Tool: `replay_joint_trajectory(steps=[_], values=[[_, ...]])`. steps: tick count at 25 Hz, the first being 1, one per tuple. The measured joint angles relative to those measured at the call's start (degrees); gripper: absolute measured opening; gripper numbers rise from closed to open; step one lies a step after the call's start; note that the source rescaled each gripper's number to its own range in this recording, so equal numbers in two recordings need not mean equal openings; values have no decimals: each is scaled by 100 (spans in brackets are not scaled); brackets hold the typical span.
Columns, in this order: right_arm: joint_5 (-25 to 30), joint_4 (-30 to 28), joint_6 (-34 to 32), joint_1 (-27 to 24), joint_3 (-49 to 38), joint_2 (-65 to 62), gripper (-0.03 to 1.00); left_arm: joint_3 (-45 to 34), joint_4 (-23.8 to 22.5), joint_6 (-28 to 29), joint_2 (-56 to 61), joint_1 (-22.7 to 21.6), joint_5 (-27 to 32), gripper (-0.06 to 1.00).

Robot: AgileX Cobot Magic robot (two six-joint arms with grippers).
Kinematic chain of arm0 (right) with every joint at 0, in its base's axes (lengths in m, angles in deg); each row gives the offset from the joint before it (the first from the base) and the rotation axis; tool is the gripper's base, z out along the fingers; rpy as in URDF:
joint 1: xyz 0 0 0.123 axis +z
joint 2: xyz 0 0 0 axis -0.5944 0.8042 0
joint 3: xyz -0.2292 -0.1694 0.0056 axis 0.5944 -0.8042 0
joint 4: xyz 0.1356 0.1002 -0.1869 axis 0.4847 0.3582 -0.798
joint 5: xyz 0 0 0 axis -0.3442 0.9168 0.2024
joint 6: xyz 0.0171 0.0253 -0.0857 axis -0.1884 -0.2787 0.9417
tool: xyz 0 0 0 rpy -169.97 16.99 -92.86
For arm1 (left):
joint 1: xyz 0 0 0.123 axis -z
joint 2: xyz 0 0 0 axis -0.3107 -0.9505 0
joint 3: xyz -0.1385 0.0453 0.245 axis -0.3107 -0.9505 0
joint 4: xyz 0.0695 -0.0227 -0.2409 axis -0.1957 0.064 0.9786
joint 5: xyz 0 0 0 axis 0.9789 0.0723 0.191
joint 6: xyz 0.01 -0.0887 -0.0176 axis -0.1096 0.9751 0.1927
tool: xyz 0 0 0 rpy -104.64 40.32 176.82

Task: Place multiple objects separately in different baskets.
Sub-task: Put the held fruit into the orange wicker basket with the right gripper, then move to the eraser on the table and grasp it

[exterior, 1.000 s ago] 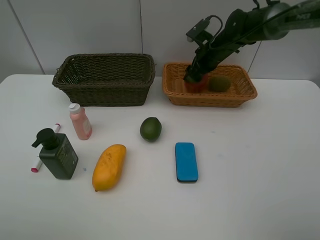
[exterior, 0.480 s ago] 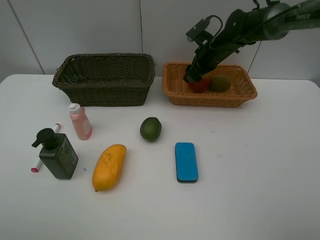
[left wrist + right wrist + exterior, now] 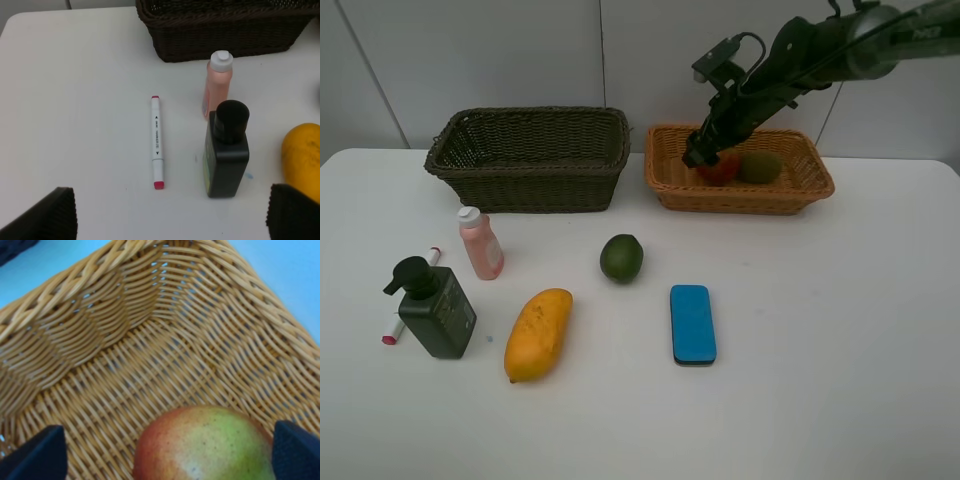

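Next, my right gripper will grab the far end of the blue eraser [image 3: 691, 304], the end toward the orange-tan basket.
My right gripper [image 3: 700, 156] hangs open over the orange-tan basket [image 3: 740, 196]. In the right wrist view the gripper [image 3: 165, 454] has its fingertips [image 3: 35, 452] wide apart, and the red-green mango [image 3: 205, 445] lies free on the basket floor [image 3: 150, 355] between them. The red-green mango [image 3: 720, 168] and the brown kiwi [image 3: 758, 166] lie in that basket. On the table are the avocado [image 3: 621, 257], yellow-orange mango [image 3: 538, 333], blue eraser [image 3: 693, 323], pink bottle [image 3: 480, 242], pump bottle [image 3: 435, 308] and marker [image 3: 395, 325]. My left gripper [image 3: 170, 215] is open above the marker [image 3: 157, 142].
The dark basket [image 3: 530, 165] stands at the back left, with nothing showing inside. The left wrist view shows the pump bottle [image 3: 227, 150], pink bottle [image 3: 218, 82], yellow mango [image 3: 302, 155] and dark basket wall [image 3: 225, 30]. A wall is behind the baskets.
My right gripper has opened wider over the orange-tan basket, leaving the red-green mango lying there. Nothing else has moved.
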Motion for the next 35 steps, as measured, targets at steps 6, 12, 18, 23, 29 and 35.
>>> replay_joint_trajectory(steps=[6, 12, 18, 23, 29, 35], values=[[191, 47, -169, 0, 0, -286, 100, 0, 0, 0, 0, 0, 0, 100], [905, -202, -1498, 0, 4, -663, 100, 0, 0, 0, 0, 0, 0, 100], [2129, -1283, -3713, 279, 4, -813, 100, 0, 0, 0, 0, 0, 0, 100], [3128, -2026, -5359, 897, 4, -858, 100, 0, 0, 0, 0, 0, 0, 100], [3749, -2078, -6352, 1441, 4, -897, 100, 0, 0, 0, 0, 0, 0, 100], [3619, -2086, -6886, 1858, -185, -916, 100, 0, 0, 0, 0, 0, 0, 100]])
